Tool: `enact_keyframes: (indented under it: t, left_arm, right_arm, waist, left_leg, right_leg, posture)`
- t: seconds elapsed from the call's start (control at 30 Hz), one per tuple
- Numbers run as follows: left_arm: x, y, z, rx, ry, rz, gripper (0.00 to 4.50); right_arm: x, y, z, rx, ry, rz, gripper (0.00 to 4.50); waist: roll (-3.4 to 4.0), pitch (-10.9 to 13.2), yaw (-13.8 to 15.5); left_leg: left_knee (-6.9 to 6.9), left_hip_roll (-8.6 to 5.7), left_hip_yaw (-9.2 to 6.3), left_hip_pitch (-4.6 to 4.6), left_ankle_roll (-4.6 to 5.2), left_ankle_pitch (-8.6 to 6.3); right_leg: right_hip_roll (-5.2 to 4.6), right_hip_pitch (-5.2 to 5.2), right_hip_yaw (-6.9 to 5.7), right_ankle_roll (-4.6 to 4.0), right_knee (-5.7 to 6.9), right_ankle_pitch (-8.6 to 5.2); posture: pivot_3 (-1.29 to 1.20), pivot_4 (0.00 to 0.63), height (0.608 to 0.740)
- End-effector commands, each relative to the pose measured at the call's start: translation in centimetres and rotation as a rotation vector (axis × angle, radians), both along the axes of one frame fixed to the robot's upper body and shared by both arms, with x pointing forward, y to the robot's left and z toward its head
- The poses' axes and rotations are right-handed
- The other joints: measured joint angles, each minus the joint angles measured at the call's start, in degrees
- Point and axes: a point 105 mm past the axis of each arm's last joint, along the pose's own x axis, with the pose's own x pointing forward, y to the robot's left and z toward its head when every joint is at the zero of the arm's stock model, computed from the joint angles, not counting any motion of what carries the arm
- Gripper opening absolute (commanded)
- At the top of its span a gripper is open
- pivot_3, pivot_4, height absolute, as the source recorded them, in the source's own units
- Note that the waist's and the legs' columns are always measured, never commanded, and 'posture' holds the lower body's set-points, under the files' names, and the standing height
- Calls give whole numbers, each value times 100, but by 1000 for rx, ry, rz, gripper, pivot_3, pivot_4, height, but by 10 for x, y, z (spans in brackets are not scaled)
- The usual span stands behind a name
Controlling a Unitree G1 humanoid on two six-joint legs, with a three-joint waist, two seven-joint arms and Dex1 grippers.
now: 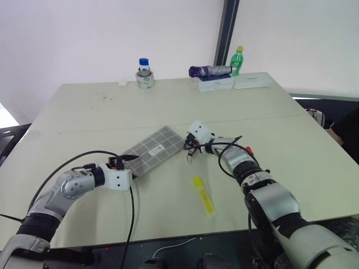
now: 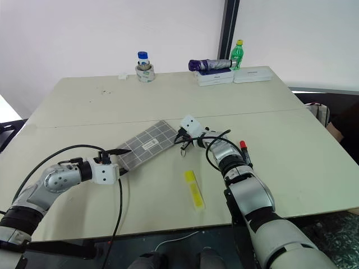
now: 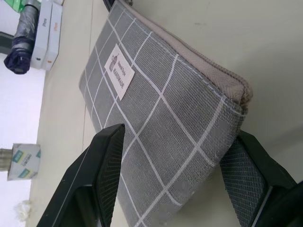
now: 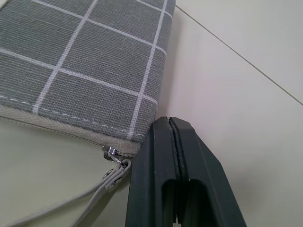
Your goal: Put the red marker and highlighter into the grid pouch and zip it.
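Note:
The grid pouch is lying flat with its zipper edge low, so next the left gripper pinches the pouch's near end [image 1: 135, 168] and turns the zipper up before opening it.
The grid pouch [image 1: 152, 148], grey with white lines and a small white label, lies flat mid-table. My left gripper [image 1: 130, 167] is open around its near end, not yet gripping it: in the left wrist view the two fingers stand apart at the pouch's [image 3: 156, 123] two sides. At the pouch's far corner my right gripper [image 4: 169, 120] is shut with nothing between its fingers, just beside the zipper pull [image 4: 113, 153] and its strap. On the table in front of the pouch lies the yellow highlighter [image 1: 203, 195]. The red marker [image 2: 243, 147] lies on the table just right of my right forearm.
At the table's back edge stand a blue-capped bottle [image 1: 145, 70] in a tape roll, a green bottle [image 1: 238, 60], and a folded purple umbrella [image 1: 210, 70] on white boxes [image 1: 253, 80]. Black cables hang off both wrists.

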Motion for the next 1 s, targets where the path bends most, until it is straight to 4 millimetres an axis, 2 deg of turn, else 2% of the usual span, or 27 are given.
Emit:
enact_keyframes:
  t: [0.03, 0.23, 0.33, 0.47, 0.5, 0.63, 0.7, 0.83, 0.93, 1.0]
  left_arm:
    - [0, 1, 9, 0, -39, -9, 3090]
    - [-3, 2, 14, -12, -52, -24, 3090]
    - [-6, 4, 14, -27, -45, -33, 2273]
    - [-9, 6, 17, -45, -56, -31, 313]
    - [-9, 7, 18, -49, -60, -29, 45]
    - [-10, 10, 28, -99, -90, -5, 45]
    - [-12, 12, 35, -156, -80, 18, 45]
    - [-17, 10, 58, -444, 34, 100, 45]
    - [-23, 6, 71, -568, 71, 128, 45]
    - [-27, 3, 78, -633, 83, 146, 0]
  right_arm:
    - [-1, 11, 10, 27, -32, 38, 0]
    - [-2, 10, 8, 26, -31, 36, 0]
    - [-2, 10, 7, 26, -31, 35, 0]
    - [-3, 10, 7, 27, -34, 34, 0]
    - [-2, 10, 8, 26, -37, 33, 0]
    - [1, 3, 16, 14, -89, 18, 0]
    - [3, -3, 27, 35, -126, -5, 0]
    - [8, -27, 61, 106, -224, -83, 0]
    - [-2, -42, 80, 136, -261, -72, 0]
    - [-13, -48, 86, 140, -257, -50, 528]
  waist:
    - [0, 0, 0]
    - [0, 0, 0]
    - [0, 0, -1]
    - [0, 0, 0]
    - [0, 0, 0]
    - [0, 0, 0]
    - [0, 0, 0]
    - [0, 0, 8]
    - [0, 0, 10]
    - [0, 0, 16]
  left_leg:
    - [0, 0, 0, 0, 0, 0]
    - [1, 0, 1, 0, 0, 0]
    - [2, 0, 2, 0, -1, 0]
    - [4, 0, 4, 0, -1, 0]
    - [6, 0, 5, 0, -1, 1]
    - [8, -1, 5, -1, -3, 2]
    - [8, 0, 8, -3, -3, 2]
    - [34, -1, 8, -64, -5, 4]
    - [47, 0, 6, -74, -4, 3]
    - [49, 0, 6, -74, -4, 3]
  right_leg:
    - [0, -1, 0, 0, 2, 0]
    - [0, -6, 1, 0, 13, 0]
    - [-1, -8, 1, 0, 19, 0]
    - [-1, -13, 3, 0, 30, 0]
    - [-1, -14, 3, 0, 32, 0]
    - [-1, -18, 5, 0, 37, 0]
    - [-1, -23, 9, 0, 41, 0]
    - [-2, -79, 11, 0, 52, 0]
    - [-1, -83, 10, 0, 55, 0]
    - [-1, -82, 10, 0, 56, 0]
  posture:
    - [0, 150, 740]
    - [0, 150, 740]
    - [0, 150, 740]
    - [0, 150, 740]
    - [0, 150, 740]
    - [0, 150, 740]
    - [0, 150, 740]
    - [0, 150, 740]
    - [0, 150, 740]
    - [0, 150, 740]
